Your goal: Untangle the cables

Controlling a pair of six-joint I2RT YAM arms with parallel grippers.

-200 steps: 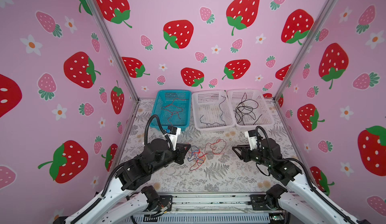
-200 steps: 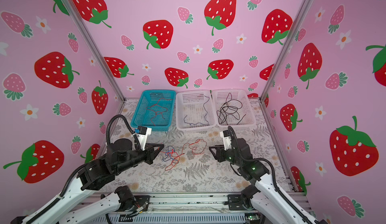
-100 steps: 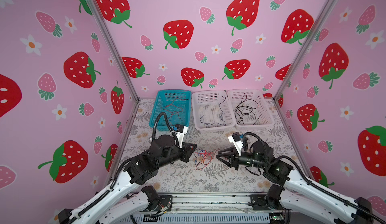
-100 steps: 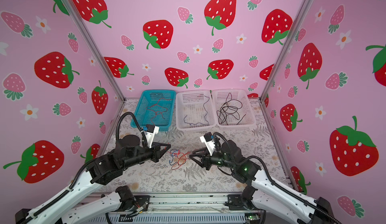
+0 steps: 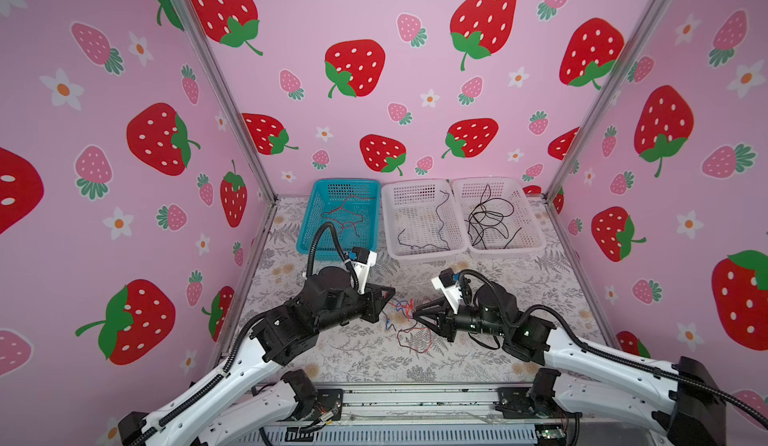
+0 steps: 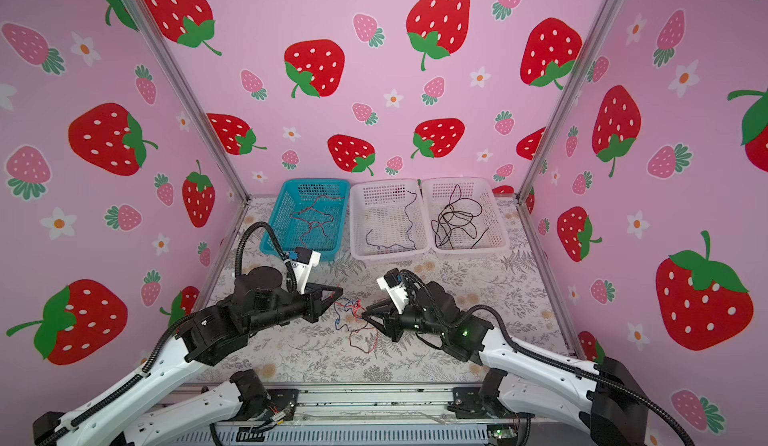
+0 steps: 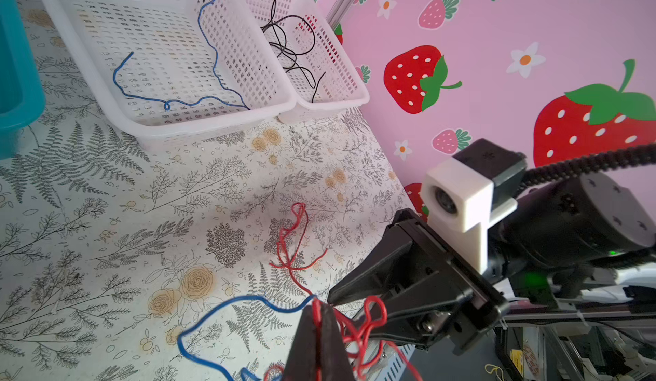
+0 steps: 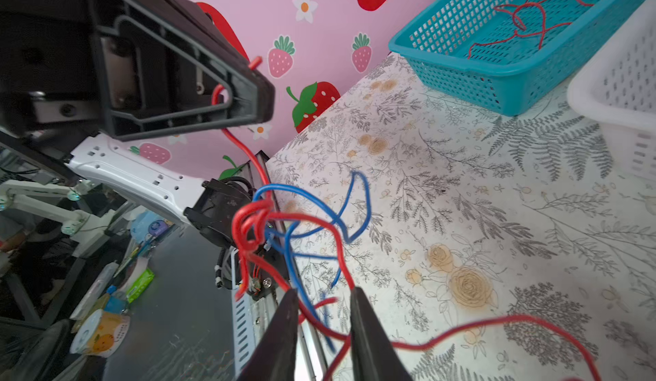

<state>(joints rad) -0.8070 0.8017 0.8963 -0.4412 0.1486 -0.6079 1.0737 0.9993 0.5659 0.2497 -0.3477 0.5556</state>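
Note:
A blue cable crosses the red one at my right gripper's open fingers, so it should next close on the red cable alone (image 8: pixel 437 342) and pull it away.
A tangle of red and blue cables (image 5: pixel 401 307) (image 6: pixel 351 311) hangs just above the middle of the floral table, between my two grippers. My left gripper (image 5: pixel 392 291) (image 7: pixel 321 313) is shut on a red cable (image 7: pixel 321 320), which runs up between its fingertips. My right gripper (image 5: pixel 415 313) (image 8: pixel 323 292) faces it from the right. Its fingers (image 8: pixel 356 301) stand apart, with a red strand (image 8: pixel 321 326) and a blue strand crossing the gap, pinched by neither. A loose red loop (image 5: pixel 411 340) trails on the table below.
Three baskets line the back. A teal basket (image 5: pixel 306 228) holds a red cable. A white basket (image 5: pixel 424 255) holds a dark blue cable. Another white basket (image 5: pixel 509 250) holds black cables. Pink walls close the sides.
My right gripper has swung left to the tangle and its jaws have narrowed around the strands. My left gripper moved right with the red cable, and the tangle bunched together.

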